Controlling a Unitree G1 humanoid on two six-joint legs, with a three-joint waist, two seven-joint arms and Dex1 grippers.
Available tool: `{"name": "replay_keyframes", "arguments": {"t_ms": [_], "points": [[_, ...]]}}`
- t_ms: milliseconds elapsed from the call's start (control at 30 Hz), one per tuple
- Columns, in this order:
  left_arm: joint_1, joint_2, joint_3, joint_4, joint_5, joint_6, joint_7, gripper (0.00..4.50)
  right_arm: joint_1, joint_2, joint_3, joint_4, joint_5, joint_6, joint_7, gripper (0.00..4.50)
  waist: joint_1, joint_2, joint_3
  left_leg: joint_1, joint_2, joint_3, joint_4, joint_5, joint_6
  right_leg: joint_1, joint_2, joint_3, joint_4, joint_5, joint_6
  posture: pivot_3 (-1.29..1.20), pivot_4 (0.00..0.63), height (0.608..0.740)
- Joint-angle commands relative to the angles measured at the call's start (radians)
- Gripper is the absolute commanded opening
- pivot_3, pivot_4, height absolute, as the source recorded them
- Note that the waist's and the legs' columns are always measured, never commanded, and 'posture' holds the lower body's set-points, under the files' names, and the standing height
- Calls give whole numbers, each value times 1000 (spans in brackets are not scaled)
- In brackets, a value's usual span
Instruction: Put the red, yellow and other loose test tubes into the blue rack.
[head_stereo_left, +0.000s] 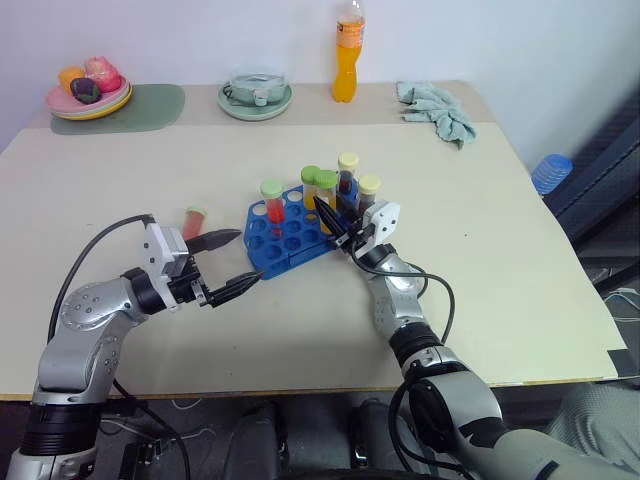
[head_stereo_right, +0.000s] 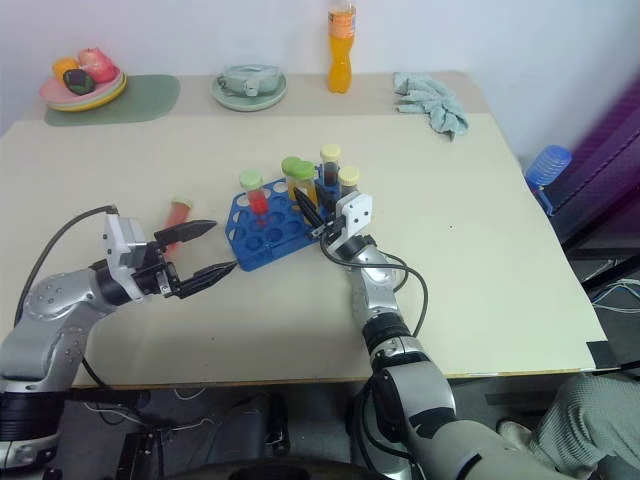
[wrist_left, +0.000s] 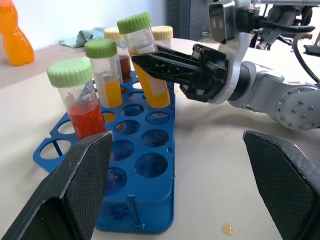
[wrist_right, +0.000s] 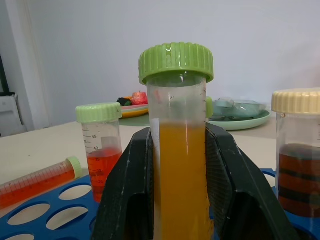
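I will next move my left gripper to the loose red tube and close it on the tube's body (head_stereo_left: 193, 224) below its green cap.
The blue rack (head_stereo_left: 283, 243) stands mid-table. In it are a red tube (head_stereo_left: 273, 203), a yellow tube (head_stereo_left: 311, 182) and two dark tubes with cream caps (head_stereo_left: 347, 172). My right gripper (head_stereo_left: 330, 215) is shut on a green-capped yellow tube (wrist_right: 177, 150), holding it upright over the rack's right side. Its lower end is down among the holes. One loose red tube (head_stereo_left: 193, 221) lies on the table left of the rack. My left gripper (head_stereo_left: 248, 257) is open and empty, just off the rack's near left corner and beside that loose tube.
Along the far edge are an orange bottle (head_stereo_left: 348, 50), a green plate (head_stereo_left: 256, 97), a plate of fruit (head_stereo_left: 88, 92) on a green mat (head_stereo_left: 150, 106), and a crumpled cloth (head_stereo_left: 437, 112). A blue cap-like thing (head_stereo_left: 551, 172) sits beyond the table's right edge.
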Motion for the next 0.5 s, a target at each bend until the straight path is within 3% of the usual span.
{"name": "replay_keyframes", "arguments": {"t_ms": [33, 200, 500], "points": [[-2, 8, 30, -32, -23, 7, 9, 4262, 0, 25, -12, -20, 39, -1, 34, 2110, 0, 0, 0, 0, 0, 0, 0, 0, 0, 0, 0, 0, 0, 0, 0, 0, 150, 740], [-16, -2, 27, -37, -30, 20, 26, 4262, 1, 0, 2, -32, -10, -39, 2, 4463, -1, 0, 0, 0, 0, 0, 0, 0, 0, 0, 0, 0, 0, 0, 0, 0, 150, 740], [-16, -30, 34, 34, -28, -31, 16, 4262, 64, -72, 46, -178, -55, -20, 8, 4463, 5, 0, 0, 0, 0, 0, 0, 0, 0, 0, 0, 0, 0, 0, 0, 0, 150, 740]]}}
